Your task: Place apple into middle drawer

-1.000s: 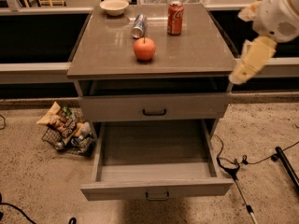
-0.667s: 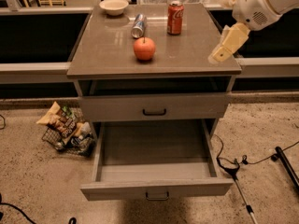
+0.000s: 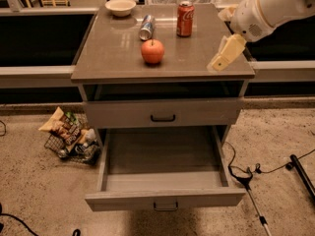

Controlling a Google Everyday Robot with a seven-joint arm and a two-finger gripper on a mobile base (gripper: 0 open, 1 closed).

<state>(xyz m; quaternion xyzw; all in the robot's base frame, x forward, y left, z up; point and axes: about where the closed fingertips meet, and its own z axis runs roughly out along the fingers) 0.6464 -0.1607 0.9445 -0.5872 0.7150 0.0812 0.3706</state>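
Observation:
Next, I grip the red-orange apple on the grey cabinet top by the apple's side [image 3: 158, 52] nearest the white arm.
The red-orange apple [image 3: 152, 51] stands on the grey cabinet top [image 3: 113, 58], near its middle. The middle drawer [image 3: 165, 173] is pulled wide open below and holds nothing; its front with the dark bar handle faces me. The grey drawer front above it [image 3: 162, 114] is shut. My gripper [image 3: 222, 57] hangs from the white arm at the right, over the top's right front edge, well to the right of the apple and apart from it.
A red cola can [image 3: 185, 18] stands behind the apple, a silver can [image 3: 146, 27] lies on its side, and a white bowl [image 3: 120, 7] sits at the back left. A wire basket of snack bags [image 3: 69, 136] lies on the floor left. Cables and a pole [image 3: 253, 191] lie right.
The arm and gripper have moved left and up, from beside the cabinet's right edge to over the top's right front corner. The apple and drawer have not moved.

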